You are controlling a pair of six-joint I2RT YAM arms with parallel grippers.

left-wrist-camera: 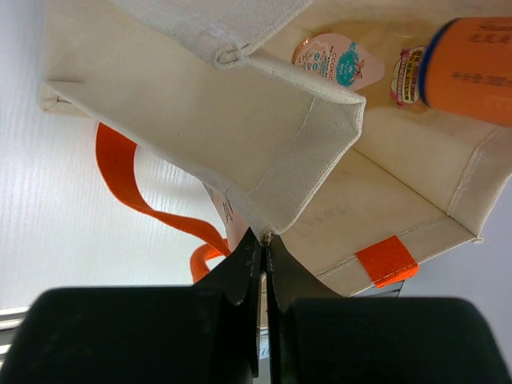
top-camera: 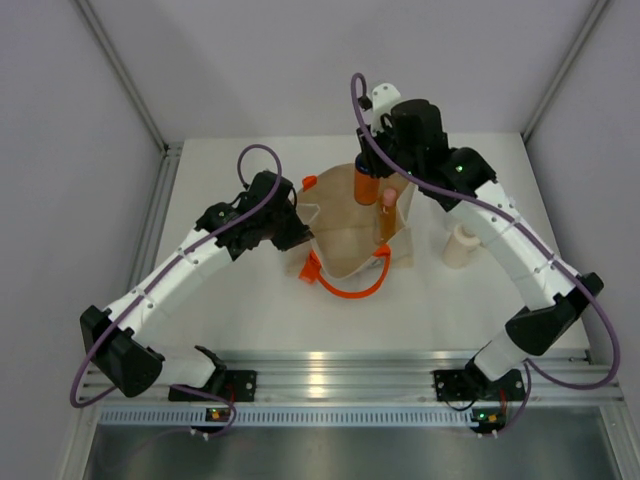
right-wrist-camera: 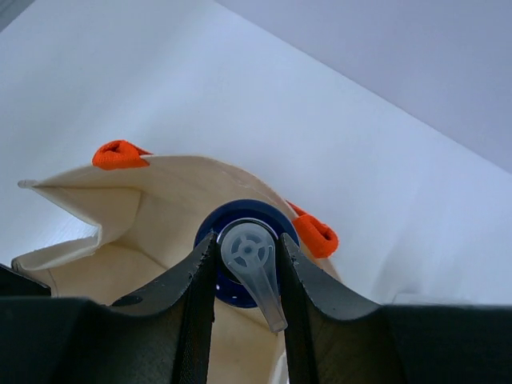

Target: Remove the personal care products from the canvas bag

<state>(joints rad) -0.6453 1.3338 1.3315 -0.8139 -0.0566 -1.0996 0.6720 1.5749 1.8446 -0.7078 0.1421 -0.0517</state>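
Next, I let go of the orange bottle with my right gripper on the white table [top-camera: 482,211], a little behind the cream cylinder bottle.
The beige canvas bag [top-camera: 345,235] stands at the table's middle with orange handles [top-camera: 345,285]. My left gripper [top-camera: 296,234] is shut on the bag's left rim; in the left wrist view its jaws [left-wrist-camera: 267,238] pinch a corner seam of the bag [left-wrist-camera: 240,128]. My right gripper [top-camera: 372,160] hangs above the bag's mouth, shut on the clear pump top [right-wrist-camera: 250,254] of the orange bottle [top-camera: 367,184] with a dark blue cap [right-wrist-camera: 232,220]. The orange bottle [left-wrist-camera: 472,72] is partly above the rim. A slim amber bottle with a pink cap [top-camera: 386,214] stands in the bag.
A cream cylinder bottle [top-camera: 460,245] stands on the table right of the bag, close to my right forearm. Orange handle tabs [right-wrist-camera: 120,154] mark the bag's rim. Grey walls surround the white table [top-camera: 250,300]; a metal rail [top-camera: 330,365] runs along its near edge.
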